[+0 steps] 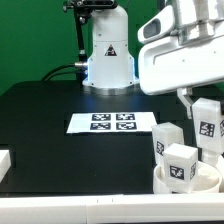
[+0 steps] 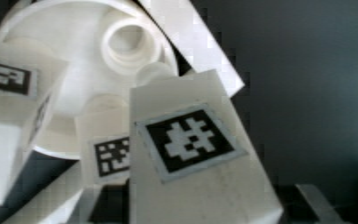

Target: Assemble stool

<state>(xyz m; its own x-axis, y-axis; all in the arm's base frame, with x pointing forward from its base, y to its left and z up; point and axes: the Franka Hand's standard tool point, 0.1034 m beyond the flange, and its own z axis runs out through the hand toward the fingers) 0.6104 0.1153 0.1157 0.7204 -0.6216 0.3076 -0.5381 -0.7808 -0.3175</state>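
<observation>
Next, my gripper lets go of the held leg in the empty round socket of the seat disc (image 1: 205, 166) (image 2: 131, 45), next to the two standing legs.
My gripper (image 1: 204, 108) is at the exterior view's right and is shut on a white block leg (image 1: 208, 126) with a square tag, holding it upright just above the round white seat disc (image 1: 186, 187). Two more tagged legs (image 1: 168, 143) (image 1: 181, 165) stand in the disc. In the wrist view the held leg (image 2: 194, 150) fills the space between the fingers of my gripper (image 2: 208, 206). Beyond it the seat disc (image 2: 78, 95) shows a round socket (image 2: 130, 42), and another tagged leg (image 2: 5, 78) stands at the edge.
The marker board (image 1: 112, 123) lies on the black table in the middle. The robot's white base (image 1: 108, 55) stands at the back. A white block (image 1: 5, 160) sits at the exterior view's left edge. A white rail (image 1: 80, 210) runs along the front.
</observation>
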